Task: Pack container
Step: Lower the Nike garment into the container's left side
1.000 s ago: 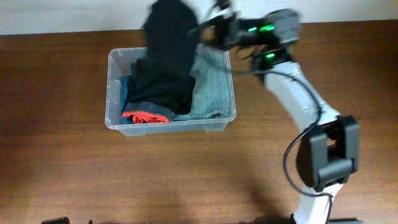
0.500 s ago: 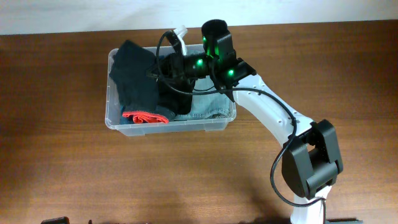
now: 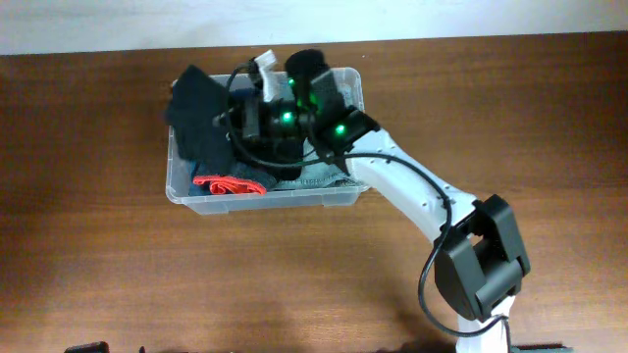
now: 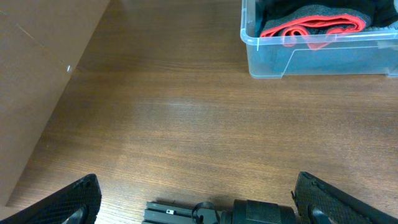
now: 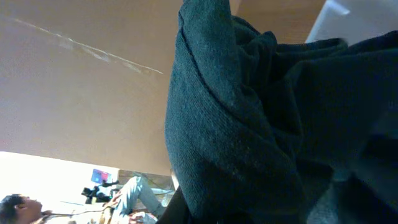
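Note:
The dark knit garment hangs over the container's rim, so the robot's right gripper should release it, take the garment's overhanging edge (image 3: 175, 114) and tuck that edge inside the container.
The clear plastic container (image 3: 267, 200) stands at the table's back left, and its front corner shows in the left wrist view (image 4: 273, 59). It holds blue denim (image 3: 329, 176) and a dark cloth with red trim (image 3: 228, 183), which also shows in the left wrist view (image 4: 311, 28). My right gripper (image 3: 238, 120) reaches over the container and is shut on a dark knit garment (image 3: 196, 116) that hangs over the left rim. That garment covers the middle and right of the right wrist view (image 5: 249, 124) and hides most of the fingers. My left gripper (image 4: 199, 202) is open and empty, high over bare table in front of the container.
The brown wooden table (image 3: 118, 275) extends to the front and right of the container. A pale wall runs along the back edge (image 3: 98, 25). My right arm's white link (image 3: 412, 191) crosses the container's right front corner.
My right gripper has swung left and down with the dark garment, from above the container's back right to over its left half. The garment now drapes across the left rim.

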Robot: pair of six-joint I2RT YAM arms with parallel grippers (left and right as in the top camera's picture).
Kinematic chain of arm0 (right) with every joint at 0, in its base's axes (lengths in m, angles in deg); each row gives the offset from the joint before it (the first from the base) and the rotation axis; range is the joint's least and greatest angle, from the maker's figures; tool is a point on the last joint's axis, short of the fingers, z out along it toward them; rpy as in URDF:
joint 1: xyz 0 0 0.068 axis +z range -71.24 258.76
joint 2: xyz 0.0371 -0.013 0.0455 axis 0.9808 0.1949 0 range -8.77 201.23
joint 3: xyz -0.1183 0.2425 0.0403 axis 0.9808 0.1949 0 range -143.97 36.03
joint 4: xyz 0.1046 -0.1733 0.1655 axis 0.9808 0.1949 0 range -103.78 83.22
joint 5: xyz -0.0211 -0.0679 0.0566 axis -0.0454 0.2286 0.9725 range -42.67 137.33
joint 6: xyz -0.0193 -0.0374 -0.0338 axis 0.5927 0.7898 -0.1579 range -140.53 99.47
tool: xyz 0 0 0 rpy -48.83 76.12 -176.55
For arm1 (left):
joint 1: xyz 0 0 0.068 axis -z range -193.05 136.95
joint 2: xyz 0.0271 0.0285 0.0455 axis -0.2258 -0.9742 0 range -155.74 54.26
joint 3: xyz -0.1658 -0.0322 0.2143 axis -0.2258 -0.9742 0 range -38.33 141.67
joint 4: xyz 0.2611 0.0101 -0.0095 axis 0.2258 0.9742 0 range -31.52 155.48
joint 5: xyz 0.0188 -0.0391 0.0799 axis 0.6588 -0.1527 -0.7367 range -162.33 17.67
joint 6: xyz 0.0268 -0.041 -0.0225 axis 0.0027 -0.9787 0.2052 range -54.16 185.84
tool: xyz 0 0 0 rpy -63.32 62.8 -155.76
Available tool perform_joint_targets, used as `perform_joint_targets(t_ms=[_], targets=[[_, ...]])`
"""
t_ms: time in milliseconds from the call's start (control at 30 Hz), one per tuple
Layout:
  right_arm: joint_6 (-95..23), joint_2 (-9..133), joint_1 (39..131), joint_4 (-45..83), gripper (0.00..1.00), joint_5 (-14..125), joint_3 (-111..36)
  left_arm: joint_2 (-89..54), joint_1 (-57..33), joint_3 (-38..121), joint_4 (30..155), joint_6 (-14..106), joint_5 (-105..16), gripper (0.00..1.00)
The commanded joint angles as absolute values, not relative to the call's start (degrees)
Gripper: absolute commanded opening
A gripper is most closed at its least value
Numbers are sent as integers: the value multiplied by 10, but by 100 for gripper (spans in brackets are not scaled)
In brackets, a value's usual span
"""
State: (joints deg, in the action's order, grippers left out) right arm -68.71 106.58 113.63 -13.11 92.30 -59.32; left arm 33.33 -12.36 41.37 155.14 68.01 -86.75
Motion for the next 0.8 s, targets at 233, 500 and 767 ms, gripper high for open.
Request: perform_joint_targets(t_ms=[233, 500, 767], targets=[[-675, 1061, 1150, -111, 54, 882, -599, 334, -121, 413, 1551, 681, -873, 100], [-674, 1061, 1132, -112, 65, 866, -599, 334, -121, 413, 1551, 681, -873, 99], [-589, 1060, 1125, -128, 55, 889, -677, 334, -121, 413, 1551, 681, -873, 99]])
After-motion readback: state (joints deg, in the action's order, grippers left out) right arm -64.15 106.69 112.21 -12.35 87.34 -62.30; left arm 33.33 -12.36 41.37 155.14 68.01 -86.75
